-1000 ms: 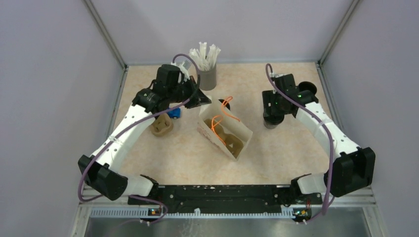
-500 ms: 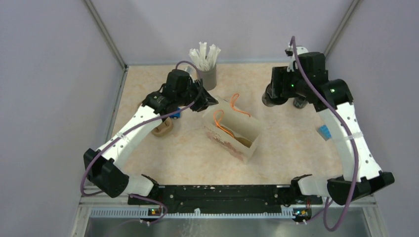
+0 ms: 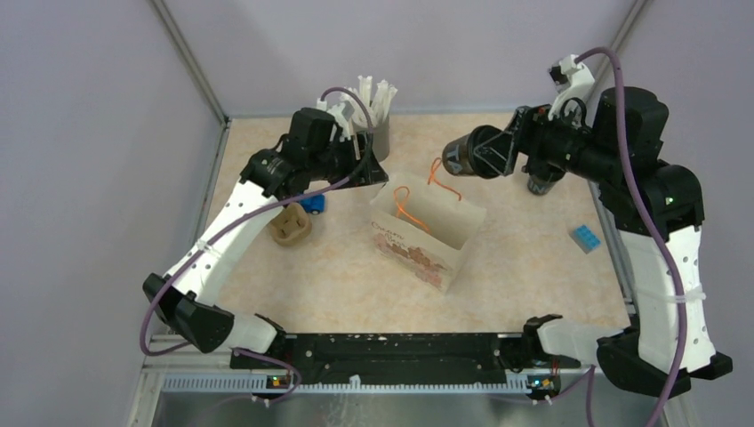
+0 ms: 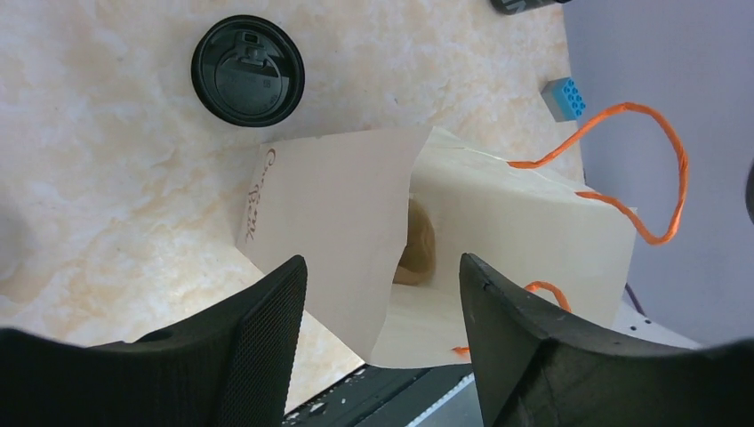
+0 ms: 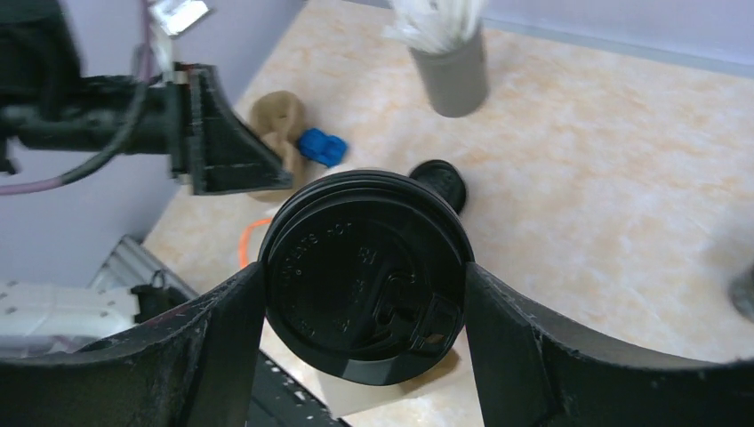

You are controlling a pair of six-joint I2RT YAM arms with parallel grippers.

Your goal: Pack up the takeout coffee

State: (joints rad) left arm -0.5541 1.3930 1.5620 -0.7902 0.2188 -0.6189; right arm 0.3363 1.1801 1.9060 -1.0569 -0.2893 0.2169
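Note:
The paper bag stands loose next to the tipped takeout coffee, so the robot's left gripper needs to pinch the bag's top edge (image 4: 393, 281) before the right gripper lowers the coffee.
The takeout coffee (image 3: 464, 157), a black lidded cup, is held tipped on its side in the air just above the right end of the paper bag (image 3: 427, 240). My right gripper (image 3: 487, 151) is shut on it. In the right wrist view the cup's lid (image 5: 364, 276) faces the camera, with my right gripper (image 5: 364, 271) pressing on both sides. The bag stands open with orange handles (image 4: 653, 169). My left gripper (image 4: 382, 267) is open at the bag's left wall (image 4: 329, 222), its fingers (image 4: 267, 338) apart from the paper. A brown insert (image 4: 414, 249) lies inside.
A loose black lid (image 4: 247, 69) lies on the table behind the bag. The grey straw holder (image 3: 378, 135) stands at the back. A brown cup carrier (image 3: 291, 225) and a blue brick (image 3: 311, 205) lie left; another blue brick (image 3: 584, 237) lies right. A dark cylinder (image 3: 542, 182) stands under my right arm.
My right arm lifted the cup off the table, tipped it and carried it left over the bag. My left gripper opened and let go of the bag's edge; the bag now stands upright.

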